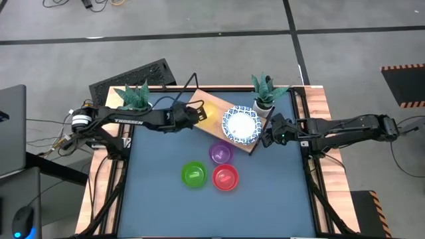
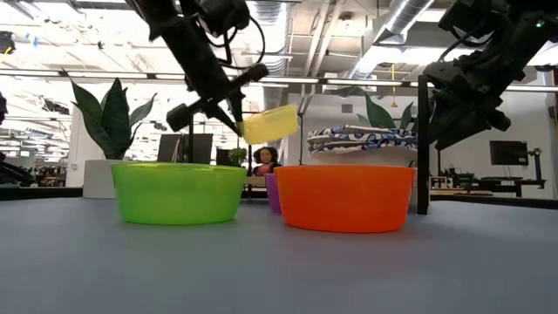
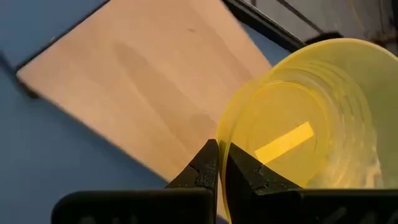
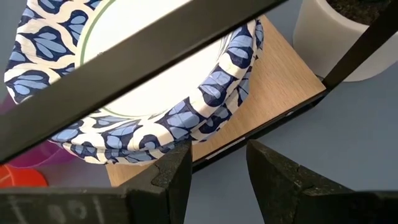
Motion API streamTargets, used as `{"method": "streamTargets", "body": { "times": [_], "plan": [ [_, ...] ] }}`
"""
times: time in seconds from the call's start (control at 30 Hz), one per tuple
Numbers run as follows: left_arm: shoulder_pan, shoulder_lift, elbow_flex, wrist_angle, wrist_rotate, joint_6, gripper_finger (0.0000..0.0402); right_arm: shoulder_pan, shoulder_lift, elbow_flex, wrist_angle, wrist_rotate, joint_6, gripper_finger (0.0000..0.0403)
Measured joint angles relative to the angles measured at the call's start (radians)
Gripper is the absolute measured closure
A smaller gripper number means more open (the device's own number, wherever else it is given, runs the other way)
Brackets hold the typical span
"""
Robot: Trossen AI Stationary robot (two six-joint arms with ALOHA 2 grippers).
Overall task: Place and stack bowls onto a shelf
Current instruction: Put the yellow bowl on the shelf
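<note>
The robot's left gripper will set the yellow bowl down on the bare wooden board [image 1: 206,107] [image 3: 210,81] next to the white dishes.
The shelf [image 1: 214,127] is a light wooden board with a black wire frame near the table's far edge. A stack of white dishes with blue patterned rims [image 1: 240,125] sits on its right part. My left gripper [image 1: 198,113] is shut on the yellow bowl [image 1: 208,111] above the board's left part [image 3: 137,81]. The purple bowl [image 1: 220,153], green bowl [image 1: 194,174] and red bowl [image 1: 226,177] stand on the blue tabletop nearer me. My right gripper [image 1: 267,135] is open beside the shelf's right end, its fingers [image 4: 177,165] level with the board edge, touching nothing. My left gripper pinches the yellow bowl by its rim [image 3: 220,132], one finger inside the bowl and one outside. The fingers come from the table's left. The bowl [image 2: 270,124] is lifted clear and held nearly upright, tilted only slightly, mouth toward the gripper.
Two potted plants in white pots stand at the table's far corners [image 1: 136,99] [image 1: 265,99]; the right pot [image 4: 329,37] is close to the shelf end. A black frame bar [image 4: 155,56] crosses over the dishes. Wooden table rims run along both sides.
</note>
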Motion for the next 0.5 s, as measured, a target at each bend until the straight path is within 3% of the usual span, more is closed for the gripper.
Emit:
{"method": "streamTargets", "body": {
  "times": [0.23,0.5],
  "plan": [
    [0.000,0.052,0.000,-0.011,-0.021,-0.225,0.0401,0.000,0.000,0.000,0.000,0.007,0.002,0.0225],
    [0.026,0.062,0.000,-0.016,-0.028,-0.285,0.0401,0.000,0.000,0.000,0.001,0.024,0.002,0.0225]
  ]
}}
